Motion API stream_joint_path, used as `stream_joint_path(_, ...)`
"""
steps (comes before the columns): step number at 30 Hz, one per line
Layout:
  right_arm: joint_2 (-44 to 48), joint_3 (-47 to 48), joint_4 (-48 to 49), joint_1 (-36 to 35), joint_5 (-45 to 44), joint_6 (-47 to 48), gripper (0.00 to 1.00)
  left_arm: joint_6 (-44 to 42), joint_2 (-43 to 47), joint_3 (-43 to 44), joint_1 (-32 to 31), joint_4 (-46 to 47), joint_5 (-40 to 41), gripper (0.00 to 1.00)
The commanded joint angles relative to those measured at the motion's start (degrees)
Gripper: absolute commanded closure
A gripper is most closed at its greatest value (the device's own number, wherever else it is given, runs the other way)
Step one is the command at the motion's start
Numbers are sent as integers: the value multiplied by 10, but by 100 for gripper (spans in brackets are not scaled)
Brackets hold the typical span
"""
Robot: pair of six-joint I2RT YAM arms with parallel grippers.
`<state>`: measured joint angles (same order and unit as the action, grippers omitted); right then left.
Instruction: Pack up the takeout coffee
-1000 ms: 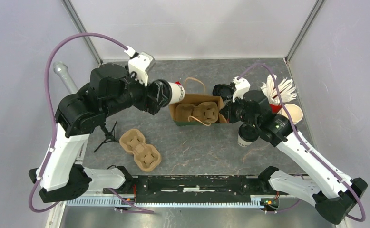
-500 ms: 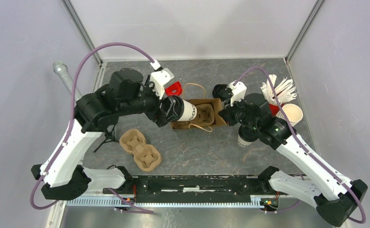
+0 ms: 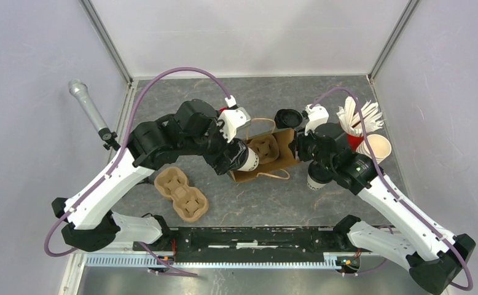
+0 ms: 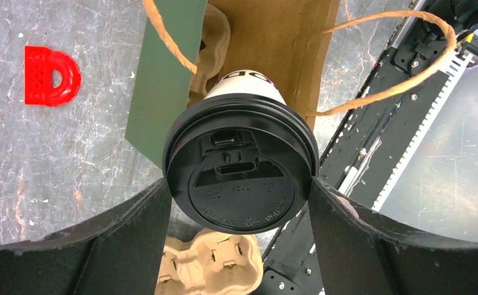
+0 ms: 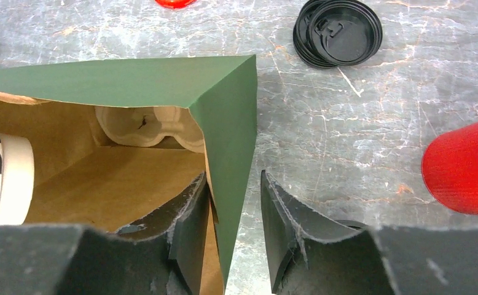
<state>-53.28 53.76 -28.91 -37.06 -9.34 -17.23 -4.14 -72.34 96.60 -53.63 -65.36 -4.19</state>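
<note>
I need to pinch the bag's side (image 5: 225,206) with my right gripper, as it stands loose in that gripper's open fingers, and steady the bag before the cup goes deeper.
My left gripper (image 3: 236,158) is shut on a takeout coffee (image 3: 247,160), a cream-white cup lying sideways with its black lid (image 4: 241,178) between the fingers. The cup's base points into the open mouth of the brown and green paper bag (image 3: 272,166). A cardboard carrier (image 3: 265,146) lies inside the bag. My right gripper (image 3: 297,149) is at the bag's right end, and its jaws stand apart with the green bag wall (image 5: 224,104) between them. The cup's side (image 5: 6,178) shows inside the bag. A second lidded coffee (image 3: 317,176) stands under my right arm.
An empty cardboard carrier (image 3: 181,193) lies at the front left. A stack of black lids (image 3: 287,118) sits behind the bag. A red cup of white sticks (image 3: 354,138) and a stack of unlidded cups (image 3: 376,146) stand at the right. A microphone (image 3: 89,107) lies far left.
My left arm has swung right and forward, carrying the cup from behind the bag to its mouth. My right gripper's jaws have opened off the bag's edge. The bag has turned slightly.
</note>
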Motion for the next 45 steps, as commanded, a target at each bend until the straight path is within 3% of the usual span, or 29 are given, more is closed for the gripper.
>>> stream_joint_path(1, -5, 28, 5, 0, -35, -21, 58, -33, 7, -9, -8, 28, 24, 51)
stream_joint_path(3, -20, 34, 3, -1, -23, -25, 59, -35, 8, -13, -9, 28, 34, 51)
stream_joint_path(9, -34, 52, 19, -3, 1, -37, 81, -48, 12, -16, -15, 34, 86, 52)
stream_joint_path(15, -36, 48, 17, -15, 6, -36, 86, -78, -3, -12, -24, 48, 111, 53)
stream_joint_path(23, -29, 48, 9, -47, -20, -39, 83, -98, -37, -9, -100, 42, 182, 53)
stream_joint_path(30, -10, 31, -3, -58, -57, -51, 61, -121, -62, -18, -153, 36, 252, 54)
stream_joint_path(37, -24, 59, -62, -59, -97, -91, 65, -125, -72, -27, -172, 36, 270, 55)
stream_joint_path(45, -5, 24, -58, -79, -98, -121, 70, -113, -66, -44, -181, 37, 287, 56)
